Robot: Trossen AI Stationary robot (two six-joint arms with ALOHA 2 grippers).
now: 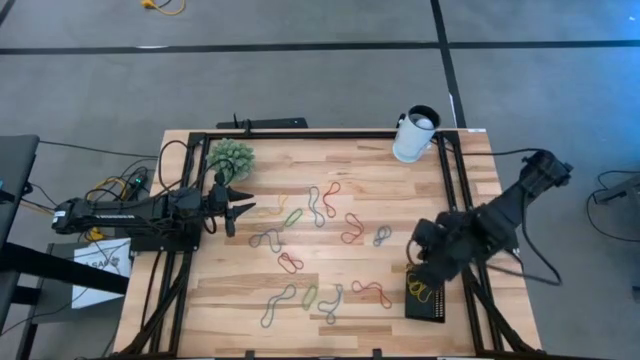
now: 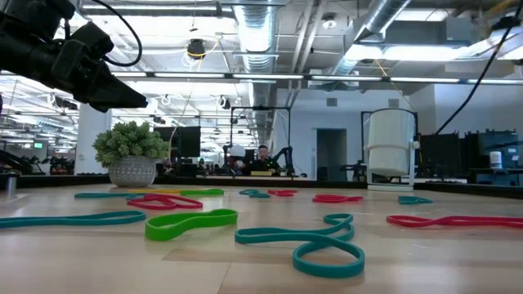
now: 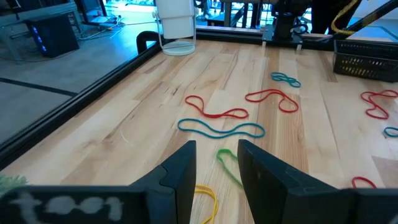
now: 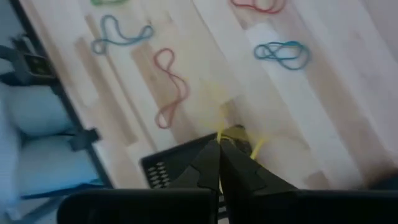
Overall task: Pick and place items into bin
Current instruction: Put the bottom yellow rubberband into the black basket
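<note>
My right gripper is going to let go of the yellow band, so that it is released inside the far end of the black bin (image 1: 417,281) (image 4: 235,149).
Several rubber bands in red, green, blue, grey and yellow lie flat over the middle of the table (image 1: 320,205), (image 2: 189,222). The black bin (image 1: 436,308), (image 4: 166,167) sits near the table's right near corner. My right gripper (image 1: 418,264), (image 4: 219,148) hovers by the bin's far left corner, shut on a yellow band (image 4: 255,147). My left gripper (image 1: 238,207), (image 3: 217,167) hangs open above the table's left side, over a green band (image 3: 229,163) and a yellow one (image 3: 206,196), touching nothing. My right gripper pinches the yellow band between its two fingertips, coming from above and slanting down. The band shows right at the tips (image 4: 222,133) and loops out to one side. In the left wrist view it hangs slack (image 3: 341,20) above the bin (image 3: 367,59).
A potted green plant (image 1: 231,157) stands at the far left corner and a white cup (image 1: 414,135) at the far right corner. A black frame rail (image 1: 300,135) runs along the table's edges. Bare wood lies between the bands and the near edge.
</note>
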